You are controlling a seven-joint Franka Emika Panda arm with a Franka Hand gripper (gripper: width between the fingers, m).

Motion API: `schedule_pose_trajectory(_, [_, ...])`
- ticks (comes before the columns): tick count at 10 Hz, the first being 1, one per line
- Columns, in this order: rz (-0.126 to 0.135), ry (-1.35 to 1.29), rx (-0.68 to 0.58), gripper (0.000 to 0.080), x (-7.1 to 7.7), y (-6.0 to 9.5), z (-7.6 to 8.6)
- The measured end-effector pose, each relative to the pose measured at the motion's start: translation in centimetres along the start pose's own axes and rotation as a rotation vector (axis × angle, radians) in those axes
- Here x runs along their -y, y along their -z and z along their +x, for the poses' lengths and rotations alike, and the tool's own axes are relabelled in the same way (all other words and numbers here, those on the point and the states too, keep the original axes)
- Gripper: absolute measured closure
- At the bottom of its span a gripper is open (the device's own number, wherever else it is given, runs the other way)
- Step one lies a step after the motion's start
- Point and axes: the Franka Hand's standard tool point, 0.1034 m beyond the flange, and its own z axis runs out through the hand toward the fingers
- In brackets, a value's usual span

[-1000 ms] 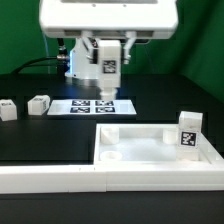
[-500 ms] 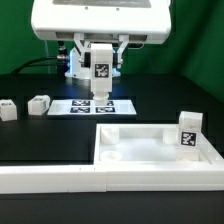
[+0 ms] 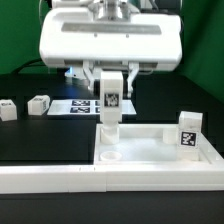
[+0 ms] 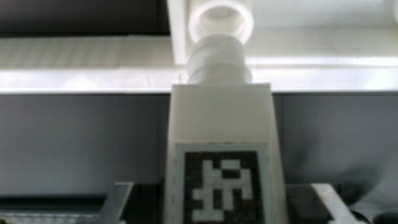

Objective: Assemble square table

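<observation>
My gripper is going to let go of the white leg standing upright in the empty round socket (image 3: 111, 157) (image 4: 221, 18) beside the corner of the L-shaped wall.
My gripper (image 3: 111, 82) is shut on a white leg (image 3: 109, 108), held upright with its black-and-white tag facing the camera. The leg's lower end hangs over the far corner of the square table top (image 3: 160, 132) on the exterior view's left, by a round socket (image 3: 110, 156). In the wrist view the leg (image 4: 217, 120) runs straight out from between the fingers (image 4: 121, 200) toward the round socket (image 4: 221, 20). A second leg (image 3: 187, 131) stands upright on the top's far corner on the exterior view's right.
Two more legs (image 3: 7, 109) (image 3: 39, 103) lie on the black table at the exterior view's left. The marker board (image 3: 84, 104) lies behind the held leg. A long white L-shaped wall (image 3: 50, 178) borders the top along the front.
The gripper has carried the leg forward and down, from above the marker board to the table top's far corner. The grip has not changed.
</observation>
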Motion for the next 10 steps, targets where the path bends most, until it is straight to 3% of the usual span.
schedule_pose_trajectory(3, [-0.006,-0.009,0.023,0.0511,0.1,-1.2,-1.5])
schedule_pose_trajectory(7, [-0.011,-0.018,0.003,0.0511,0.1,-2.5,-0.6])
schedule_pose_trajectory(10, [-0.016,-0.028,0.007,0.0511,0.4,-3.3,-1.3])
